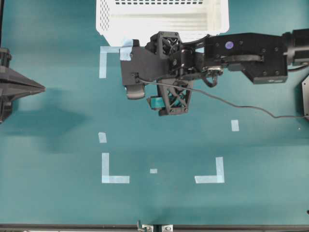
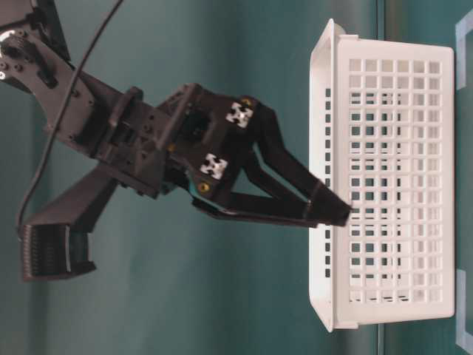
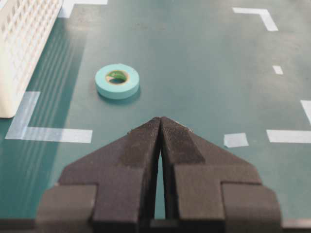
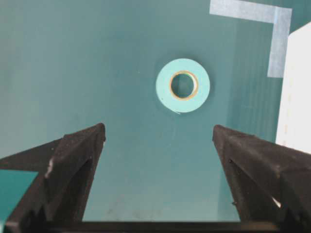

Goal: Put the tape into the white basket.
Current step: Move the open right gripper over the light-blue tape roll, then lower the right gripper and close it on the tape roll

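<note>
Next, I move my right gripper down to the tape lying flat near the white basket and close it around the tape's outer edge point(image 1: 126, 89) point(image 4: 161, 87).
The tape point(image 4: 182, 85), a light-blue roll with a pale core, lies flat on the teal table. My right gripper point(image 4: 159, 131) hovers above it, open wide and empty, and the roll sits a little beyond the fingertips. From overhead the right gripper point(image 1: 153, 98) covers most of the tape point(image 1: 158, 102). The white basket point(image 1: 161, 19) stands at the table's far edge, just behind that arm. At the far left my left gripper point(image 1: 41, 88) is parked, and its fingers point(image 3: 146, 141) are pressed together. The tape point(image 3: 117, 80) lies well ahead of it, with the basket point(image 3: 24, 48) to the left.
Pale-blue L-shaped corner marks point(image 1: 115, 169) point(image 1: 212, 174) and small strips point(image 1: 234, 125) are stuck flat on the table. A black cable point(image 1: 231, 104) trails from the right arm across the table. The basket wall point(image 2: 384, 185) stands close behind the right gripper.
</note>
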Available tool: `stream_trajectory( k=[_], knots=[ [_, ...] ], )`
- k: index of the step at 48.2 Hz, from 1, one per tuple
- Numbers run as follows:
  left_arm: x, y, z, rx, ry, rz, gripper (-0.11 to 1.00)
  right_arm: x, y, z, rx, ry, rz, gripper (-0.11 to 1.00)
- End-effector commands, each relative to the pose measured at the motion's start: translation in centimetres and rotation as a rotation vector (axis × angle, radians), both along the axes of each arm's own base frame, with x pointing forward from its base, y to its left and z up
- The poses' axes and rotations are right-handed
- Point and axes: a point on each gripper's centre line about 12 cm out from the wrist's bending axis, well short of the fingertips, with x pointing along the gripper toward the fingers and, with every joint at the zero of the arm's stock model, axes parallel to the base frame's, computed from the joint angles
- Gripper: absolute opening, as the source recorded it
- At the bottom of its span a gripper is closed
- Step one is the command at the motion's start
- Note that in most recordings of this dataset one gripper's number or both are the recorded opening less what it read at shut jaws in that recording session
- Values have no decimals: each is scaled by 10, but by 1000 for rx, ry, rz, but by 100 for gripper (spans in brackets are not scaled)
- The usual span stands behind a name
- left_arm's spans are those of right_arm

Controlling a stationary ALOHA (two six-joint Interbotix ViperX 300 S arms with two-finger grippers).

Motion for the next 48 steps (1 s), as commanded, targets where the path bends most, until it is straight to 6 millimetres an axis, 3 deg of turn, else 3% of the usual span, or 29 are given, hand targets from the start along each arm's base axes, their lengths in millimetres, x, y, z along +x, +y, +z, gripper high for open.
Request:
stream_trajectory(
  k=[1, 18, 48],
  knots=[
    [1, 0, 5, 5, -9, -2, -11, 3, -4, 13, 1, -35, -10, 97],
    [1, 0, 5, 5, -9, -2, -11, 6, -25, 3, 1, -12, -56, 97],
    [1, 0, 5, 5, -9, -2, -11, 26, -28, -40, 2, 60, -57, 98]
  ],
)
